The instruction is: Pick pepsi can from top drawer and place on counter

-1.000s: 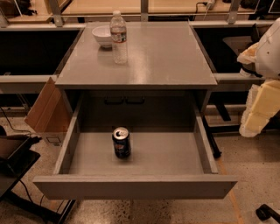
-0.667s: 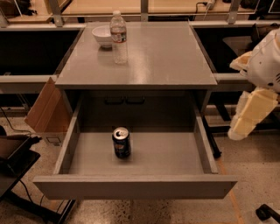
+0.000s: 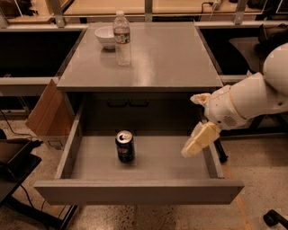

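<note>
The pepsi can is in the open drawer. My gripper needs to go to it next and close around the can's upper half (image 3: pixel 124 143).
The pepsi can (image 3: pixel 125 146) stands upright on the floor of the open top drawer (image 3: pixel 135 192), left of its middle. My gripper (image 3: pixel 196 120) has come in from the right on a white arm. It hangs over the drawer's right side, well to the right of the can and not touching it. Its cream fingers (image 3: pixel 200 139) are spread apart with nothing between them. The counter (image 3: pixel 166 54) is the grey cabinet top behind the drawer.
A clear water bottle (image 3: pixel 122 38) and a white bowl (image 3: pixel 105 37) stand at the counter's back left. A cardboard sheet (image 3: pixel 45 114) leans against the cabinet's left side. A pale wooden tabletop (image 3: pixel 103 6) lies behind. Dark shelves flank the cabinet.
My arm has swung in from the right edge and down, bringing the gripper over the drawer's right side. The can, bottle and bowl have not moved.
</note>
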`<state>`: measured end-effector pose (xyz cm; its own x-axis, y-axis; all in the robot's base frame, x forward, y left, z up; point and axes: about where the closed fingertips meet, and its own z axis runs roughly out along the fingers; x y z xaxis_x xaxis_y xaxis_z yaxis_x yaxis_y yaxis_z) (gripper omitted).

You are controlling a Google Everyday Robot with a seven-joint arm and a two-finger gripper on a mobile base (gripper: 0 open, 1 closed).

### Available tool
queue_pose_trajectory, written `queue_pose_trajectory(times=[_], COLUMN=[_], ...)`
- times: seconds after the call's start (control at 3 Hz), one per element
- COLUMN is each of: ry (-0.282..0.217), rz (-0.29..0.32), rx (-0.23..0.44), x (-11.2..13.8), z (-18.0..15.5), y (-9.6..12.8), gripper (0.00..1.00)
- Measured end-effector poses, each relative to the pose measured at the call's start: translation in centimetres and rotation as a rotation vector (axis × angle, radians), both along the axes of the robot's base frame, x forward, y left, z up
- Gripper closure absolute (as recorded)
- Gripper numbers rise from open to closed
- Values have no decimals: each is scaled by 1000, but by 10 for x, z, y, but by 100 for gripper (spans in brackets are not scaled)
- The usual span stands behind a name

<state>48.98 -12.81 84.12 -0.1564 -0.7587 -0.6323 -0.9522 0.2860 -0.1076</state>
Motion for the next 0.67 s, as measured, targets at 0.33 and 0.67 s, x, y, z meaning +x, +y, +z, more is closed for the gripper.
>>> queue_pose_trajectory(times=[0.33,0.67], ry=[-45,-70], rz=[-12,-40], rx=[167,187], x=[40,54], z=[-30,-33], y=[40,43], gripper=[0,0])
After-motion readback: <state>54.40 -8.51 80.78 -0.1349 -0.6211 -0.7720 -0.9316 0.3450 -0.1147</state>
